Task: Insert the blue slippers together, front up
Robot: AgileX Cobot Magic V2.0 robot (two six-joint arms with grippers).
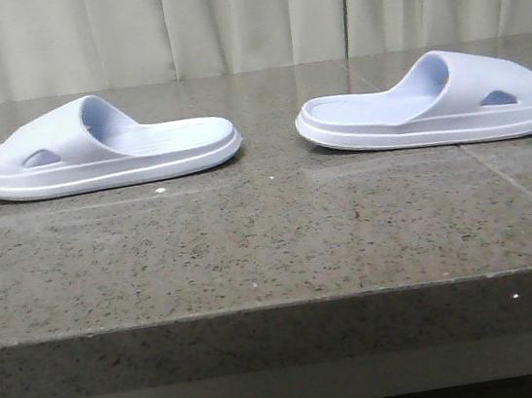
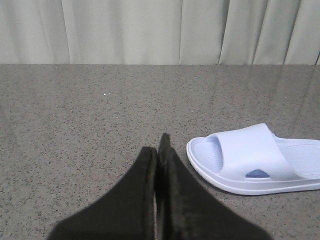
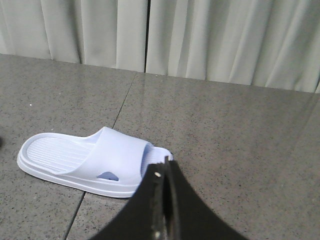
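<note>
Next, my left gripper closes on the toe end (image 2: 197, 152) of the pale blue slipper beside it, just past the strap of the slipper.
Two pale blue slippers lie flat on the dark stone table, heels toward each other. The left slipper (image 1: 93, 148) has its toe pointing left; the left wrist view shows it as the slipper (image 2: 255, 157) just beside my left gripper (image 2: 161, 145), which is shut and empty. The right slipper (image 1: 440, 102) points its toe right; in the right wrist view this slipper (image 3: 90, 160) lies just past my right gripper (image 3: 165, 167), also shut on nothing. Neither gripper shows in the front view.
The table (image 1: 272, 247) is speckled grey stone with a front edge (image 1: 280, 305) near the camera and a seam line (image 1: 520, 190) on the right. Pale curtains (image 1: 242, 16) hang behind it.
</note>
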